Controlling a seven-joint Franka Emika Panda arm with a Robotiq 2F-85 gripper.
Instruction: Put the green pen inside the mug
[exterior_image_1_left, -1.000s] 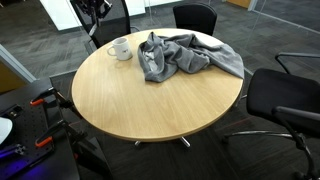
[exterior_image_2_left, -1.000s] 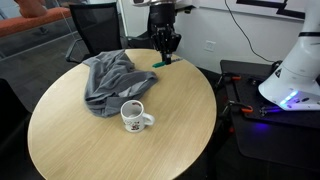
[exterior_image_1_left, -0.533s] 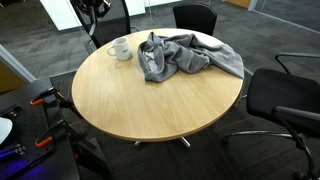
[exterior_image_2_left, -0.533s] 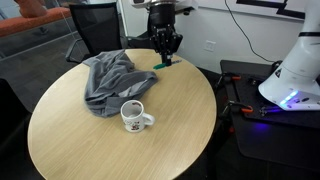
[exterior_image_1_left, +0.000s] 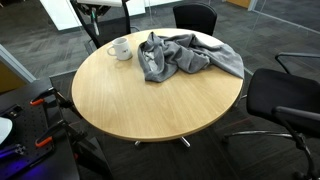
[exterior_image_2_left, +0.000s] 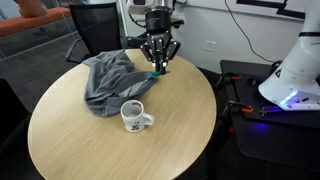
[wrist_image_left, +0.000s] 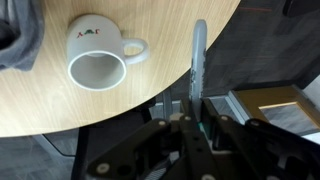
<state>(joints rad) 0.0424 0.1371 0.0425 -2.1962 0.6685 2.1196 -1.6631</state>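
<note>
The green pen, now above the table's far edge, will be let go by my gripper inside the white mug (exterior_image_1_left: 121, 44) (wrist_image_left: 97, 69) that stands near the grey cloth on the round table.
A white mug (exterior_image_2_left: 132, 116) stands upright on the round wooden table (exterior_image_2_left: 170, 130), its handle to the right; it also shows in an exterior view (exterior_image_1_left: 119, 48) and in the wrist view (wrist_image_left: 98, 57). My gripper (exterior_image_2_left: 158, 69) hangs above the table's edge, close to the mug, away from the grey cloth. It is shut on the green pen (exterior_image_2_left: 156, 72), which points sideways. In the wrist view the pen (wrist_image_left: 197, 62) sticks out from between the fingers (wrist_image_left: 197, 125), to the right of the mug.
A crumpled grey cloth (exterior_image_2_left: 112, 80) lies on the table next to the mug, also in an exterior view (exterior_image_1_left: 185, 55). Black office chairs (exterior_image_1_left: 285, 100) ring the table. A white device (exterior_image_2_left: 297, 70) stands on a black stand (exterior_image_2_left: 275, 125) beside it.
My gripper has moved a little toward the mug with the green pen still in it. The mug and cloth have not moved.
</note>
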